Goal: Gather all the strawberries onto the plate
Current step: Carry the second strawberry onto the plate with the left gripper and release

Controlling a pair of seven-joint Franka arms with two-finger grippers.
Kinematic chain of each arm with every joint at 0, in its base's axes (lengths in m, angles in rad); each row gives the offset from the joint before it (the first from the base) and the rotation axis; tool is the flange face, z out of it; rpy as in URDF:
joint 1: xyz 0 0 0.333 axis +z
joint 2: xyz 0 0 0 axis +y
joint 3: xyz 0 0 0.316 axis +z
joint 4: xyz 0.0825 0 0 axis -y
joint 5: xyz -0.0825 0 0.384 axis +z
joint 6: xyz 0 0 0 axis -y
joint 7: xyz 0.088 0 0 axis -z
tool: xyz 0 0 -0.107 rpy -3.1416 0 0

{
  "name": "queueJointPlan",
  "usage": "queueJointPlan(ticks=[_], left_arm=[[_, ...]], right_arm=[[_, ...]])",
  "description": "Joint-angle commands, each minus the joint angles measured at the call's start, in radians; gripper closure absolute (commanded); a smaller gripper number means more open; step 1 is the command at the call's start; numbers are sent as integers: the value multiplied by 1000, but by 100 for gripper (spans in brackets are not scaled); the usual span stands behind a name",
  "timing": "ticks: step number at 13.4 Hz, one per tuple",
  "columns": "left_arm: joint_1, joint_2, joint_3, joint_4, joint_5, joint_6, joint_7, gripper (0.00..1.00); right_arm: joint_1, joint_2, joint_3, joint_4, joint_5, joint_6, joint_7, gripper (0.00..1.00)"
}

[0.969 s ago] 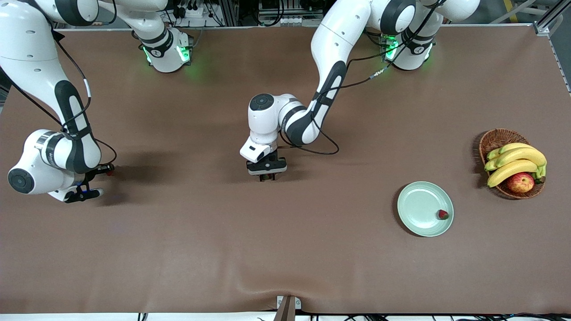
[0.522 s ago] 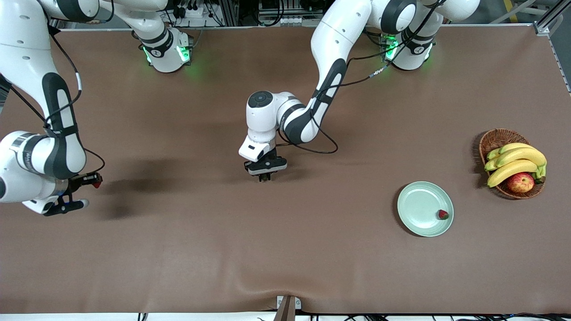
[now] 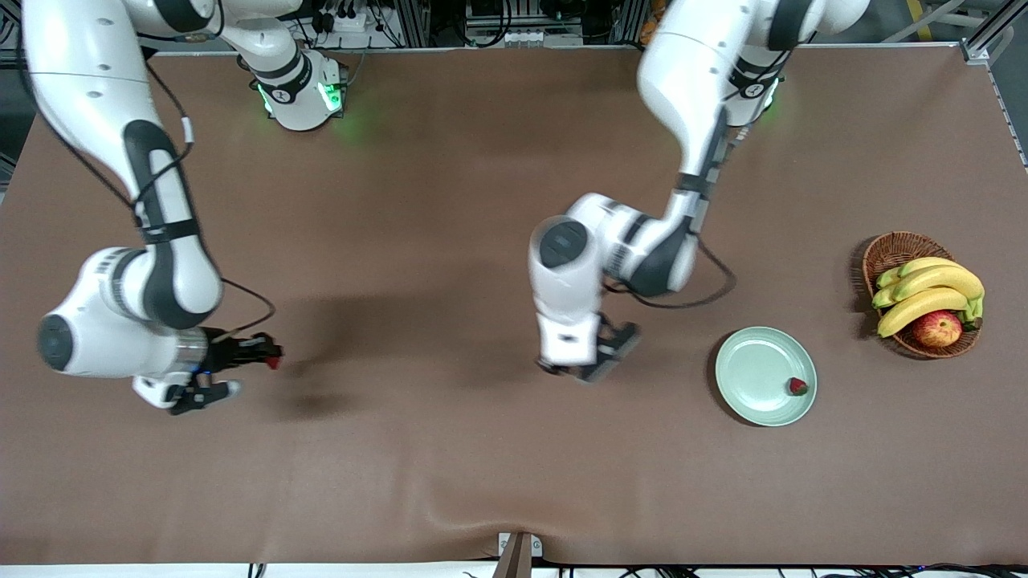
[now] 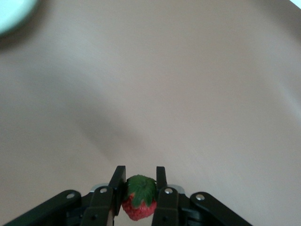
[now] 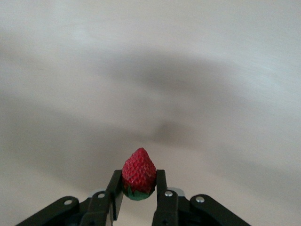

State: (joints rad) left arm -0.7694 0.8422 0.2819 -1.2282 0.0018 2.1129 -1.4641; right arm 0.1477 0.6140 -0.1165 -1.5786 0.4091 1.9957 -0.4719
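Next, my right gripper releases its strawberry on the bare brown table (image 3: pixel 459 331). That spot is a little short of my left gripper.
The pale green plate (image 3: pixel 755 369) lies on the brown table toward the left arm's end, with one strawberry (image 3: pixel 797 386) on it near its rim. My left gripper (image 3: pixel 602 363) is up over the bare table beside the plate and is shut on a second strawberry (image 4: pixel 139 203), green cap showing; this berry is hidden in the front view. The plate's edge (image 4: pixel 11 14) shows in the left wrist view. My right gripper (image 3: pixel 269 358) is over the table toward the right arm's end, shut on a third strawberry (image 3: pixel 274 363), seen tip outward in the right wrist view (image 5: pixel 138 174).
A brown wicker basket (image 3: pixel 893 249) with bananas (image 3: pixel 928 293) and a red-yellow apple (image 3: pixel 937 327) stands beside the plate, closer to the left arm's end of the table. A small bracket (image 3: pixel 518 550) sits at the table's front edge.
My left gripper has risen from the table's middle with its strawberry and swung toward the plate. My right gripper has carried its strawberry toward the table's middle.
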Motion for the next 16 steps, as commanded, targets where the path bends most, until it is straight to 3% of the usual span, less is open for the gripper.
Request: queueJointPlan(ticks=[1,3,7,11,14,15,16], left_arm=[[112,-37,-13,-63,-13,-98,-84,100],[218,-87,-23,-153,-11,-99,-55,100],[323,-144,-21,-341,0,2,88,100],[397,-140,-17,-360,6,6,133,100],[438,-123,-17,-360,40,76,131,100],[443,-118,-17,-358,44,87,133,93],[453,-118,-17,-358,46,88,137,4]], right_arm=[[110,19,-9,12,62,46,13,100],[182,32,-9,9,105,98,93,100],[343,62,-9,11,114,231,384,100],[453,107,-9,11,112,279,490,100],[480,127,-9,11,112,287,490,91],[484,134,-9,12,112,287,490,89],[492,139,-9,12,112,290,490,88]])
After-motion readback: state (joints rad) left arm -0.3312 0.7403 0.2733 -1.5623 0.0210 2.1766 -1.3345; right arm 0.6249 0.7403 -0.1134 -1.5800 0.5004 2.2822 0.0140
